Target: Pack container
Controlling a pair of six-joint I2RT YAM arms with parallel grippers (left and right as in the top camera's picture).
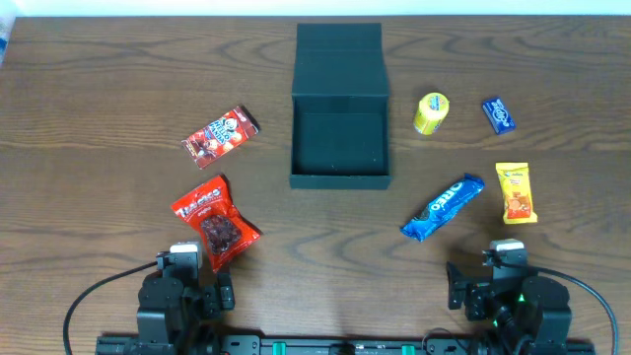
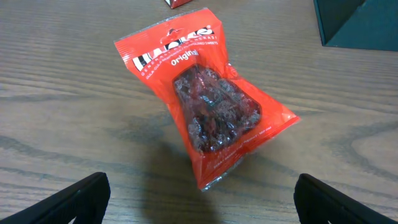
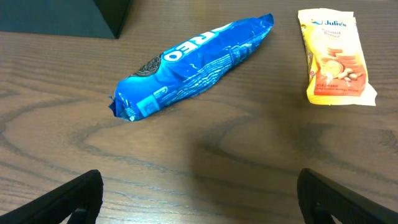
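Next, I close my left gripper on the small lettering (image 1: pixel 209 211) (image 2: pixel 188 60) between the big printed name and the clear window of the red snack bag.
The container (image 1: pixel 339 179), a dark teal-green box, sits open at the middle of the table with its flap lid laid back; its inside is bare. My left gripper (image 2: pixel 200 200) hovers open at the front left, just short of a red snack bag (image 2: pixel 205 99) with a clear window, also in the overhead view (image 1: pixel 215 221). At the front right my right gripper (image 3: pixel 200 198) is open too, with a blue Oreo packet (image 3: pixel 189 65) and a yellow Julie's packet (image 3: pixel 334 56) lying ahead of it. Nothing sits between either pair of fingers.
A small red packet (image 1: pixel 221 132) lies left of the container. To its right are a yellow round tub (image 1: pixel 431 113) and a small blue packet (image 1: pixel 498 114). A corner of the container (image 2: pixel 357 23) shows at the far right in the left wrist view.
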